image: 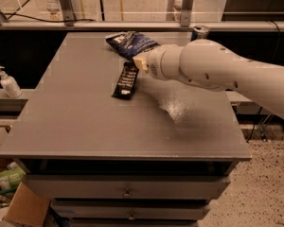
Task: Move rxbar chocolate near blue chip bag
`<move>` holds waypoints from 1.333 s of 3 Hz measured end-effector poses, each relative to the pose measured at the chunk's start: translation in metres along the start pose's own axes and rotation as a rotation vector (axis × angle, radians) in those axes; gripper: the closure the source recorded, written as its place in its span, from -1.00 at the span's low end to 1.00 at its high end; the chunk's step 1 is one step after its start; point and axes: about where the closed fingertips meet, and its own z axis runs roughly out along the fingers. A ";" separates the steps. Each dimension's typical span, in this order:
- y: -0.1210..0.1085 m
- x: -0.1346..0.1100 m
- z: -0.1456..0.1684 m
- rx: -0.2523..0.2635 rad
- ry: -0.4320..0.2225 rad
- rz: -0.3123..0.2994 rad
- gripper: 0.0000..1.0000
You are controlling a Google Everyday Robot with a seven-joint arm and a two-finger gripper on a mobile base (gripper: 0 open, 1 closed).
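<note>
The rxbar chocolate will be released just in front of the blue chip bag's end (149,68) nearest the drink can.
The rxbar chocolate (125,81), a slim black bar with white lettering, lies lengthwise just in front of the blue chip bag (131,43), a crinkled navy bag at the back middle of the grey table (85,126). My gripper (138,63) is at the end of the big white arm that reaches in from the right. It sits at the bar's far end, between the bar and the bag, and is shut on that end. The bar's near end is low, at the table top. The arm hides the gripper's far side.
A blue-and-silver drink can (199,32) stands at the table's back right edge, behind the arm. A white soap dispenser (8,83) stands on a lower ledge to the left. Drawers are below the table front; a railing runs behind it.
</note>
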 end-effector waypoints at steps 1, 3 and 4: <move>-0.039 0.000 0.004 0.084 0.002 0.003 1.00; -0.083 0.008 0.010 0.183 0.021 0.017 1.00; -0.092 0.012 0.010 0.211 0.030 0.030 0.66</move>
